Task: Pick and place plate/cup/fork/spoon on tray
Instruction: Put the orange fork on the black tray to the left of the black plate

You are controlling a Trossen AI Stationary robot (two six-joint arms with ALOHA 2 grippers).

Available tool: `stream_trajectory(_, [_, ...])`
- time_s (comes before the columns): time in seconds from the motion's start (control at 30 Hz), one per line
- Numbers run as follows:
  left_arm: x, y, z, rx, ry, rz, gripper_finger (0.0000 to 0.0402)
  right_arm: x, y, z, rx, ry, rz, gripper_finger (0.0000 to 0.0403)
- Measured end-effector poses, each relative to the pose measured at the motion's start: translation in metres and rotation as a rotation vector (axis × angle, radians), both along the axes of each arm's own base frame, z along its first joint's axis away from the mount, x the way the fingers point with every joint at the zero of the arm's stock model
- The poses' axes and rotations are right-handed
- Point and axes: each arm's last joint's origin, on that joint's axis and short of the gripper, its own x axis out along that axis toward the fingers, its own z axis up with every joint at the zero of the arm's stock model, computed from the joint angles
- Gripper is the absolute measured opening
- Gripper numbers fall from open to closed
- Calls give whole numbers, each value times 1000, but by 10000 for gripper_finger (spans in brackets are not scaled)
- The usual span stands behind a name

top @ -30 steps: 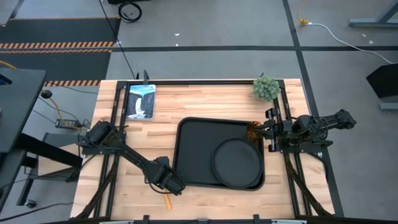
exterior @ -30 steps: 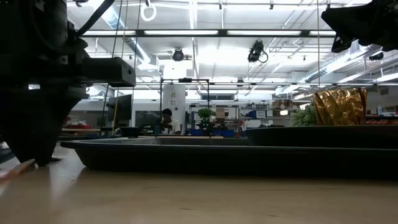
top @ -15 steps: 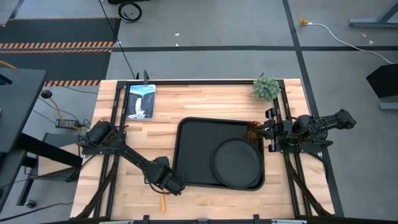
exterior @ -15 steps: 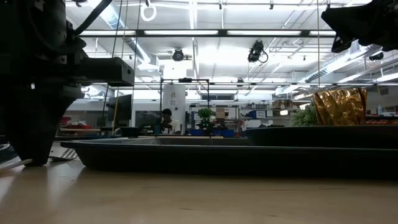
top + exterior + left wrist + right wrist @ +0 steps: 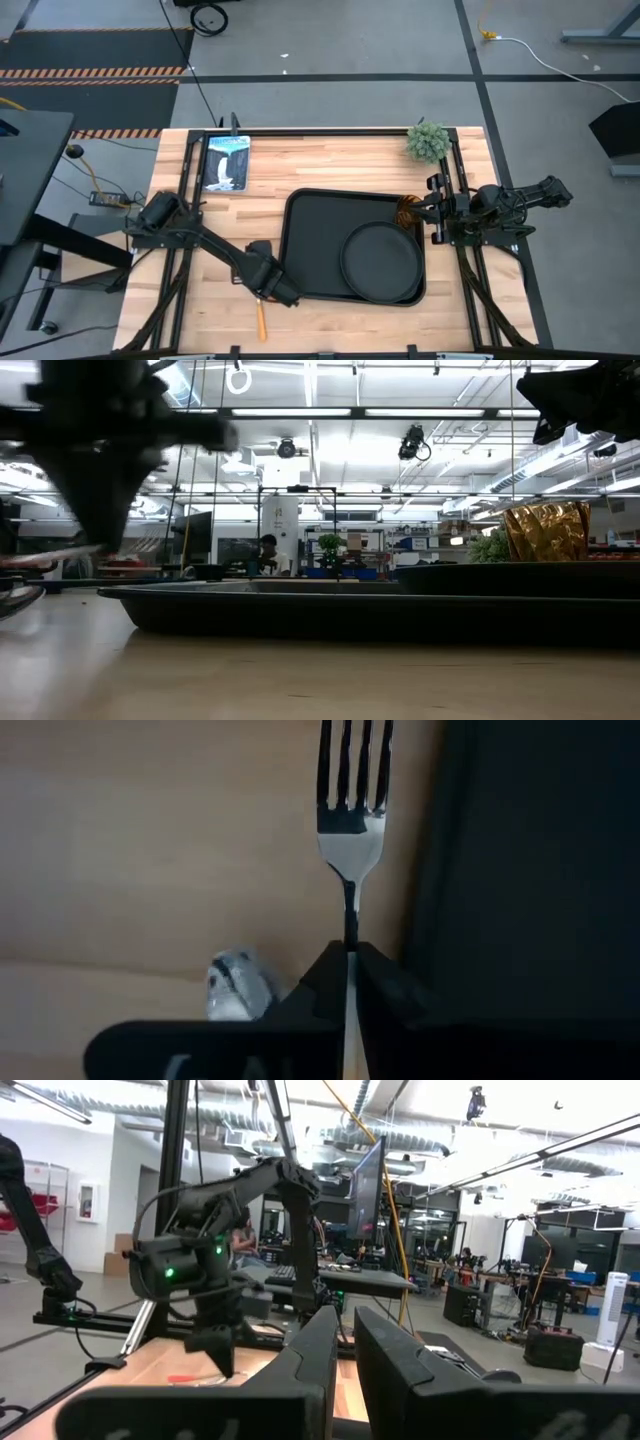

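Note:
My left gripper will release the fork on the black tray (image 5: 326,251), beside the round black plate. The fork is still held above the table.
My left gripper (image 5: 270,287) is off the near left corner of the black tray (image 5: 305,215), above the table, and is shut on the fork (image 5: 351,830). The fork's silver tines (image 5: 352,765) point away from the gripper; its handle is hidden. The spoon's orange handle (image 5: 261,320) lies on the table near the front edge. The round black plate (image 5: 380,262) lies in the tray's near right part. The amber cup (image 5: 405,212) stands at the tray's far right corner. My right gripper (image 5: 345,1340) is shut and empty, level beside the tray's right edge. My left gripper pinches the fork's thin neck (image 5: 350,920), just behind the tines' base, between its two fingers. The fork lies level across the downward-pointing fingers, tines toward the far edge. It is lifted clear of the table, beside the tray's left rim (image 5: 440,870).
A small green plant (image 5: 428,141) stands at the far right corner and a picture card (image 5: 226,163) lies at the far left. Bare wood lies left of the tray and along the far edge. The tray's left half is bare.
My left gripper has risen from the table with the fork and gone a little toward the far edge. The fork is lifted clear. The spoon has stayed on the table near the front edge.

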Motion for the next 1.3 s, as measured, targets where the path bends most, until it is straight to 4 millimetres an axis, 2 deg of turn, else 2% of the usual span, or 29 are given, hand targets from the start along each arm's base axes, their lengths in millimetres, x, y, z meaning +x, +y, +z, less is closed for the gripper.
stream_trajectory(0.23, [22, 15, 27, 58, -74, -37, 15, 0, 0, 0, 0, 0, 0, 45])
stream_trajectory(0.47, [48, 42, 32, 98, -188, -94, 15, 0, 0, 0, 0, 0, 0, 45])
stream_trajectory(0.7, [85, 67, 24, 115, -339, -179, 15, 0, 0, 0, 0, 0, 0, 45])
stream_trajectory(0.83, [99, 74, 13, 112, -380, -205, 15, 0, 0, 0, 0, 0, 0, 45])
stream_trajectory(1.1, [111, 71, -3, 89, -421, -213, 15, 0, 0, 0, 0, -2, 0, 45])
stream_trajectory(1.3, [114, 69, -19, 58, -376, -225, 15, 0, 0, 2, 4, -16, 0, 45])
